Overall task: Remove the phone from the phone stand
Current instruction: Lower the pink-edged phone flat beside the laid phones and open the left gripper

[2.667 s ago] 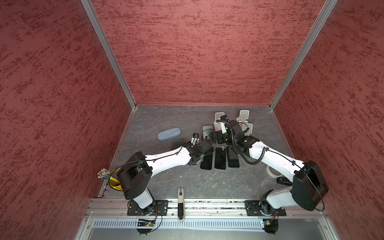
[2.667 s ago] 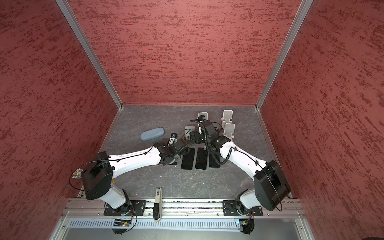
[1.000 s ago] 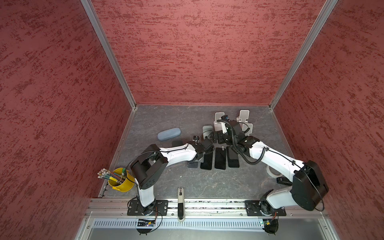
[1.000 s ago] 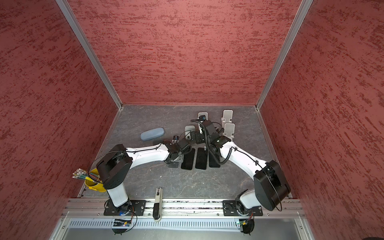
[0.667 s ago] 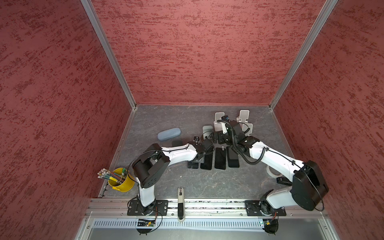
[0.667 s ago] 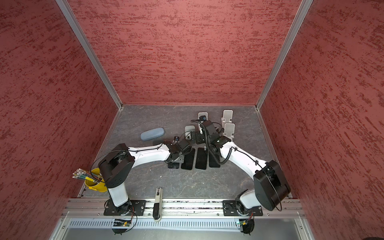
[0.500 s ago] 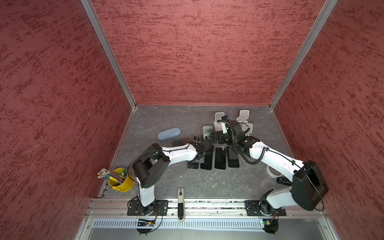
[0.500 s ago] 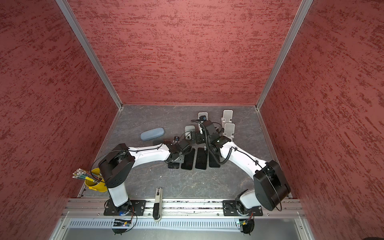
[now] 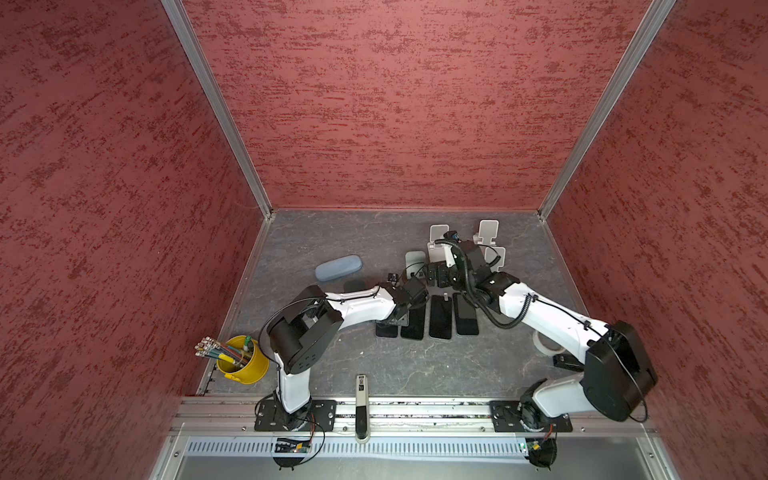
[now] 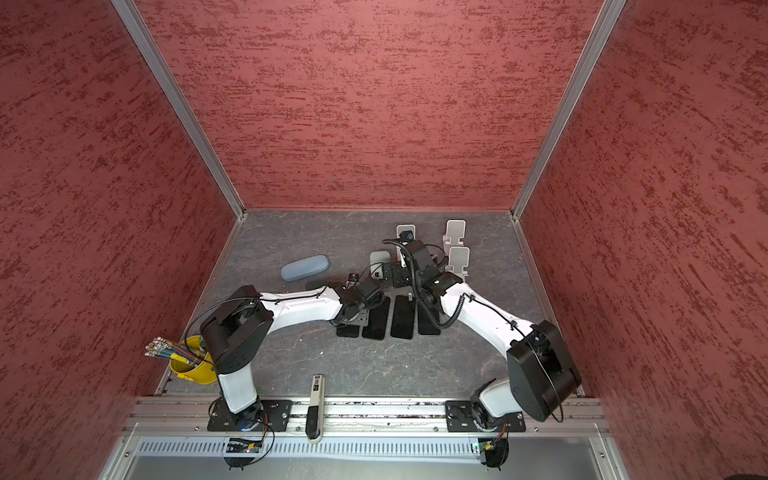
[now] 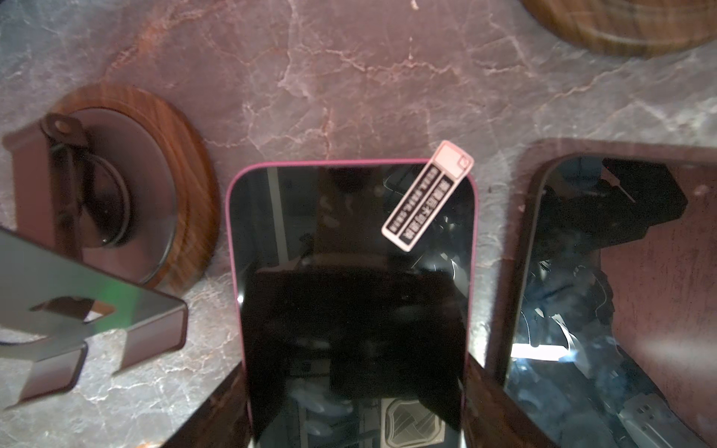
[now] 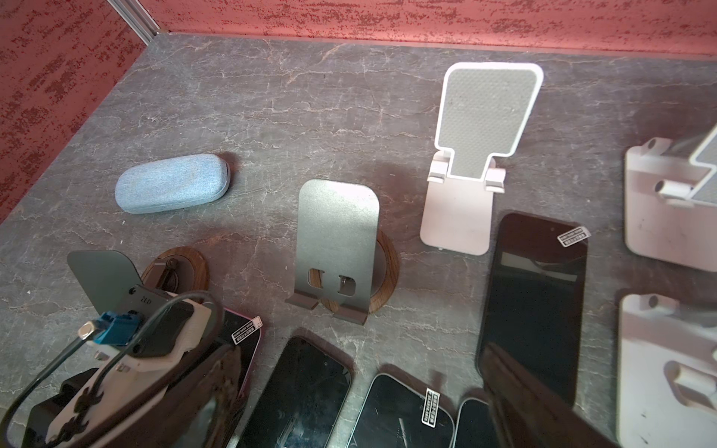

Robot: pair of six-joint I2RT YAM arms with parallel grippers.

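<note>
The black phone, now leftmost in the row, will be set down by my left gripper on the table (image 9: pixel 392 312) (image 11: pixel 366 328), close beside the phone that neighbours it in the row.
My left gripper (image 11: pixel 355 419) is shut on the lower sides of a black phone with a pink edge (image 11: pixel 349 252) and a white sticker. In both top views this phone (image 9: pixel 386 330) (image 10: pixel 348 330) lies leftmost in a row of phones, under the left gripper (image 9: pixel 395 322). Whether it rests on the table I cannot tell. A dark phone stand (image 11: pixel 77 302) (image 12: pixel 103 279) on a round wooden base stands bare beside it. My right gripper (image 12: pixel 361 407) (image 9: pixel 434 276) hangs open over the row, holding nothing.
Three other phones (image 9: pixel 440 318) lie flat side by side. A grey metal stand (image 12: pixel 337 240) and white stands (image 12: pixel 485 112) stand behind them. A blue case (image 9: pixel 338 267), a yellow cup of pencils (image 9: pixel 243 365) and a tape roll (image 9: pixel 544 345) sit further out.
The left arm has folded back and brought the pink-edged phone down at the left end of the row of phones. In the last second it hardly moves. The right arm stays still.
</note>
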